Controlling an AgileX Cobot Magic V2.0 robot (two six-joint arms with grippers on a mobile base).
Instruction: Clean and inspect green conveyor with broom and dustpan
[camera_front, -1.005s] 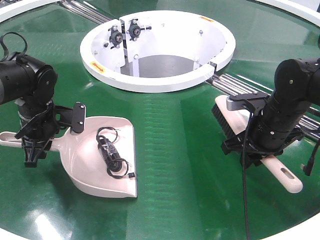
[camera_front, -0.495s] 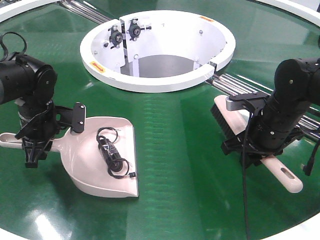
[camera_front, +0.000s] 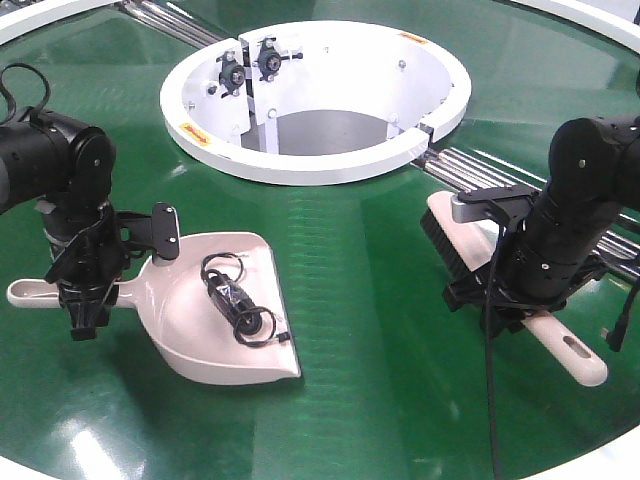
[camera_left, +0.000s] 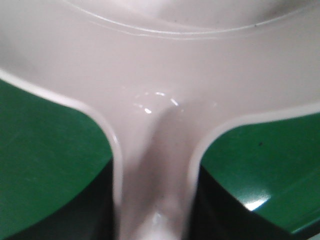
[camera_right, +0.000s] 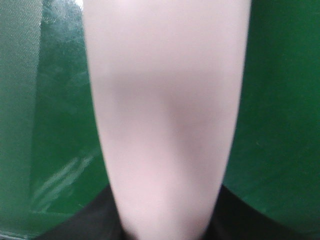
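The pink broom will leave my right gripper on the green conveyor (camera_front: 483, 335) between the dustpan and the chrome rails.
The pale pink dustpan (camera_front: 185, 300) lies on the green conveyor (camera_front: 370, 330) at the left, lip pointing right. A tangle of black cable with a small black part (camera_front: 238, 303) lies inside it. My left gripper (camera_front: 92, 298) is shut on the dustpan's handle; the left wrist view shows the handle neck (camera_left: 152, 160) between the dark jaws of that gripper (camera_left: 152, 205). My right gripper (camera_front: 520, 300) is shut on the pink broom (camera_front: 452, 238), whose black bristles rest on the belt. Its handle (camera_right: 165, 110) fills the right wrist view, above the gripper (camera_right: 165, 222).
The white ring hub (camera_front: 300, 165) with its deep opening stands at the back centre. Chrome rails (camera_front: 480, 168) run from the hub to the right, just behind the broom. A black cable (camera_front: 492, 400) hangs from the right arm. The conveyor's white outer edge (camera_front: 600, 465) curves along the front.
My left gripper has shifted the dustpan right, turning its lip slightly away from me; the cable tangle moved with it. The right arm and broom have stayed still.
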